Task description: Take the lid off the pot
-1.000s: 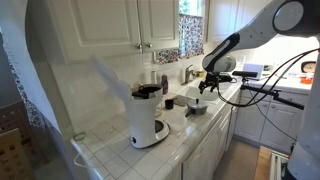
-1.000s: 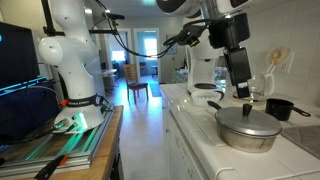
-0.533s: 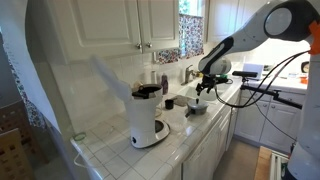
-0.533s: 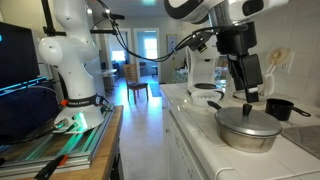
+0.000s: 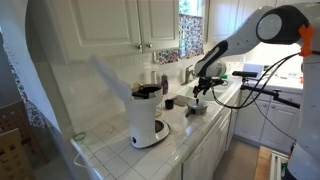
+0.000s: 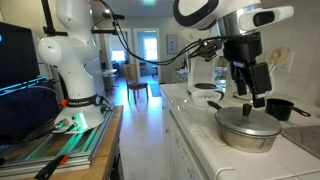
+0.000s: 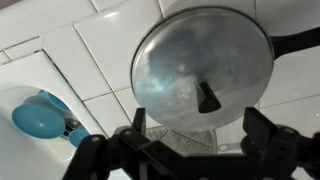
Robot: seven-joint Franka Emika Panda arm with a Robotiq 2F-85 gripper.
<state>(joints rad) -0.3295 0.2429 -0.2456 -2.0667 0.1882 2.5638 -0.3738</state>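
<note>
The open fingers of my gripper are too high, at the top of the lid's knob, so I need to move lower and close around the knob's base (image 7: 204,89) before lifting.
The pot (image 6: 250,139) is a shallow grey metal pot on the tiled counter, and it also shows in an exterior view (image 5: 197,108). The lid (image 6: 243,120) sits on it, pale grey with a dark knob (image 7: 207,97) in the middle. In the wrist view the lid (image 7: 170,60) fills the middle and hides the pot. My gripper (image 6: 249,100) hangs just above the knob, open and empty. Its fingers (image 7: 141,118) stand wide apart above the lid. The gripper also shows in an exterior view (image 5: 200,89).
A white coffee maker (image 5: 147,118) stands on the counter, with a small dark cup (image 5: 169,102) behind it. A dark handled cup (image 6: 279,107) sits just past the pot. A blue scoop (image 7: 40,117) lies in the sink beside the lid. Wall cupboards (image 5: 120,22) hang above.
The gripper has shifted sideways over the pot and come down a little toward the lid's knob. The lid and pot have not moved.
</note>
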